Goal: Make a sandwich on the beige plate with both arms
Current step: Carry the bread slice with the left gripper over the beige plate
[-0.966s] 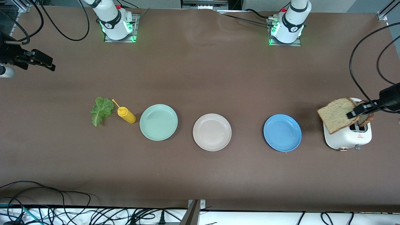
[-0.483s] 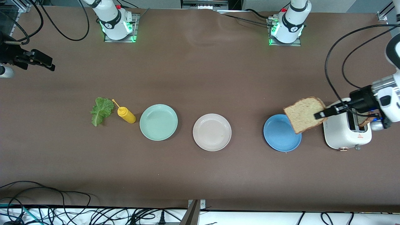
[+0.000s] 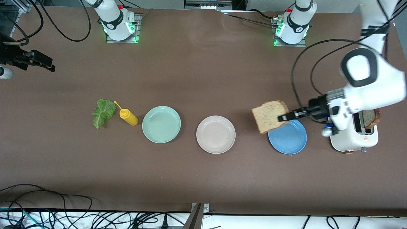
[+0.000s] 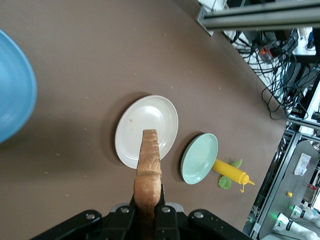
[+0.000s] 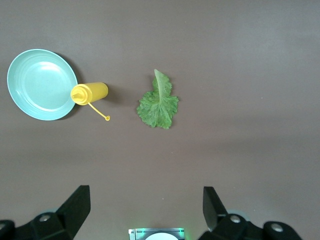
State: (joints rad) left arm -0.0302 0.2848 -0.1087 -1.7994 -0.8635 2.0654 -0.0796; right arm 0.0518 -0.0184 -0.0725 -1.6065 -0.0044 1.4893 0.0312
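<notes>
Next, my left gripper lets go of the bread slice flat on the middle of the bare beige plate (image 3: 218, 135) (image 4: 146, 131).
My left gripper (image 3: 284, 117) is shut on one edge of a brown bread slice (image 3: 269, 116), which hangs in the air over the blue plate's (image 3: 289, 141) rim toward the beige plate (image 3: 216, 134). In the left wrist view the bread slice (image 4: 148, 160) stands edge-on between the shut fingers of the left gripper (image 4: 148, 197), with the beige plate (image 4: 161, 112) bare below it. A second slice (image 3: 370, 117) sticks up from the white toaster (image 3: 349, 141). The lettuce leaf (image 3: 103, 113) lies flat toward the right arm's end. My right gripper (image 3: 47, 65) waits open over that end.
A yellow squeeze bottle (image 3: 128, 117) lies between the lettuce and the mint-green plate (image 3: 161, 124). The right wrist view looks down on the lettuce (image 5: 159, 104), the bottle (image 5: 90, 93) and the mint-green plate (image 5: 40, 84). Cables trail along the table's near edge.
The left gripper has carried the bread slice from above the toaster across to the blue plate's rim, toward the beige plate. The right arm has stayed still.
</notes>
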